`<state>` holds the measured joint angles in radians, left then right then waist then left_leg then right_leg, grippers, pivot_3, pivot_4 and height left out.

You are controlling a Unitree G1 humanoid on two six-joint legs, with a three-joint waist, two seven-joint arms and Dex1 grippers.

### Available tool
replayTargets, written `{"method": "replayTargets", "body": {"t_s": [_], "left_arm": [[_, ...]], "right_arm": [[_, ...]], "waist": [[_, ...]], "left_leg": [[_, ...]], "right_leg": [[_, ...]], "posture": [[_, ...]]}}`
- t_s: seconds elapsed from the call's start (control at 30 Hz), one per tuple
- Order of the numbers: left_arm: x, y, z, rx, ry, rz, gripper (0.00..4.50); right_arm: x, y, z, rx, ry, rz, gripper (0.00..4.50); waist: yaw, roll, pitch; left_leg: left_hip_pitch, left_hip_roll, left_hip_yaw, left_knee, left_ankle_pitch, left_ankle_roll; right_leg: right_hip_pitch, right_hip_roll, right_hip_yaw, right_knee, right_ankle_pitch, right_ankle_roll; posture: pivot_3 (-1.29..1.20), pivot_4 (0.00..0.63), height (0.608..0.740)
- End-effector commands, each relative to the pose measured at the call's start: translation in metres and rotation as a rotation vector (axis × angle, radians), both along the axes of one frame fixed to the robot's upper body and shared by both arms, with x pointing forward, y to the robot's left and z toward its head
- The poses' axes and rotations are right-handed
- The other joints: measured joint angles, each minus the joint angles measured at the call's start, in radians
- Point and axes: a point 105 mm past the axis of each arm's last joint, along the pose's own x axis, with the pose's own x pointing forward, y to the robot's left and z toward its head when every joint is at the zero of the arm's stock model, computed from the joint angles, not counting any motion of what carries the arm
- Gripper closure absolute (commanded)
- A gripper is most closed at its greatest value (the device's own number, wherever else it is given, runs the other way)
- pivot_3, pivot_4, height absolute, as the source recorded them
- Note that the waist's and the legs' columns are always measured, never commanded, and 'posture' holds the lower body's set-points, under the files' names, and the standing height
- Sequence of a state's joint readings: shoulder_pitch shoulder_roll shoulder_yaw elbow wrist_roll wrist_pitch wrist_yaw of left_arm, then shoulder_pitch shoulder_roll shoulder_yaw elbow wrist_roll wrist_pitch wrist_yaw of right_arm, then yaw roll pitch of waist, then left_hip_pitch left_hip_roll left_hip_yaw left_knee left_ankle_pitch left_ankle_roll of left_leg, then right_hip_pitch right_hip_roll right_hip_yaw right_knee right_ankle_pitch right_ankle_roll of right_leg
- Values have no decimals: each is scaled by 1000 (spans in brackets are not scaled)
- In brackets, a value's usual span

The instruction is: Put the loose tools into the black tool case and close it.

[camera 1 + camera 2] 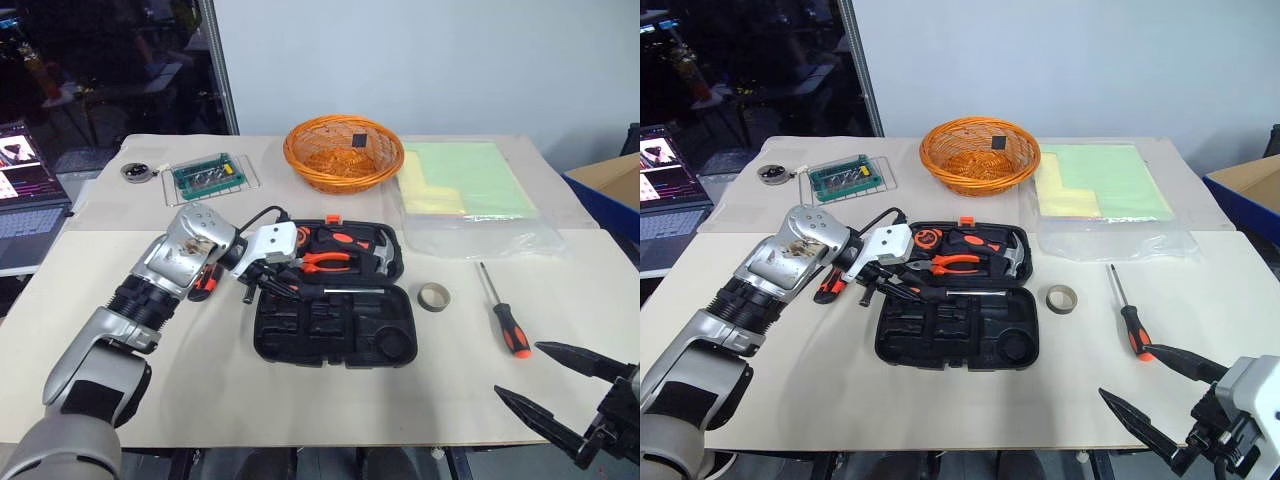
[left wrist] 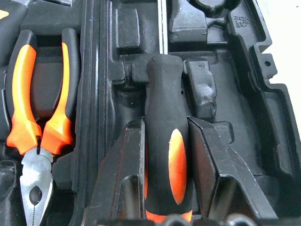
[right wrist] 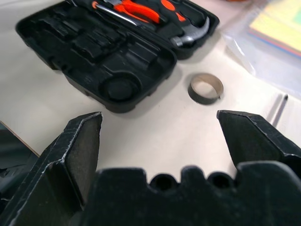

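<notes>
The robot's left gripper needs to release the black-and-orange screwdriver in the slot (image 1: 323, 290) (image 2: 126, 96) along the hinge, inside the near half of the black tool case. The screwdriver is now held over the case.
The black tool case (image 1: 300, 340) lies open in the middle of the table, with orange-handled pliers (image 2: 40, 122) and a hammer (image 3: 190, 33) in its far half. My left gripper (image 1: 268, 285) hangs over the case's left side, shut on the handle of a black-and-orange screwdriver (image 2: 162, 94) whose shaft points along the hinge line. A second screwdriver (image 1: 503, 312) lies on the table right of the case, and a grey tape roll (image 1: 433, 296) lies between them. An orange-and-black tool (image 1: 205, 281) lies partly hidden by my left forearm. My right gripper (image 1: 518, 370) stands open near the table's front right edge.
An orange wicker basket (image 1: 343, 152) stands at the back centre. A clear bag of green and yellow sheets (image 1: 470, 195) lies right of it. A clear box with a green board (image 1: 208, 175) sits back left. A laptop (image 1: 25, 190) lies off the left edge.
</notes>
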<state>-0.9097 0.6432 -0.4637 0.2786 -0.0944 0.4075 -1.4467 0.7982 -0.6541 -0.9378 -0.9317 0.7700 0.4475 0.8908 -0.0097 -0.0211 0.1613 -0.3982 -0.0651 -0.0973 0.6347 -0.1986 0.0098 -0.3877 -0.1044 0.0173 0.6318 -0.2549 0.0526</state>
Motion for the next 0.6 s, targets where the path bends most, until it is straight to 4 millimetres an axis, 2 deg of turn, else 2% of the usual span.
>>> {"method": "replayTargets", "body": {"t_s": [0.03,0.1,0.33,0.6], "left_arm": [[5,0,5,22,-43,32,3626],[6,2,1,48,-49,42,3626],[9,4,-13,103,-48,43,3626],[19,1,-21,109,-79,95,3626]], "right_arm": [[5,15,19,15,-88,98,0],[15,20,29,32,-118,156,0],[47,23,40,-1,-93,277,0],[57,28,38,-9,-78,317,0]], "waist": [[1,0,0],[-5,0,0],[0,0,0],[9,0,0]], "left_leg": [[0,0,0,0,0,0],[0,0,0,0,0,0],[0,1,1,1,0,0],[-2,0,0,3,-1,2]], "right_leg": [[0,0,0,0,0,0],[0,0,0,0,0,0],[0,1,0,0,0,0],[-1,1,-1,0,4,-7]], "posture": [[0,150,740],[0,150,740],[0,150,740],[0,150,740]]}}
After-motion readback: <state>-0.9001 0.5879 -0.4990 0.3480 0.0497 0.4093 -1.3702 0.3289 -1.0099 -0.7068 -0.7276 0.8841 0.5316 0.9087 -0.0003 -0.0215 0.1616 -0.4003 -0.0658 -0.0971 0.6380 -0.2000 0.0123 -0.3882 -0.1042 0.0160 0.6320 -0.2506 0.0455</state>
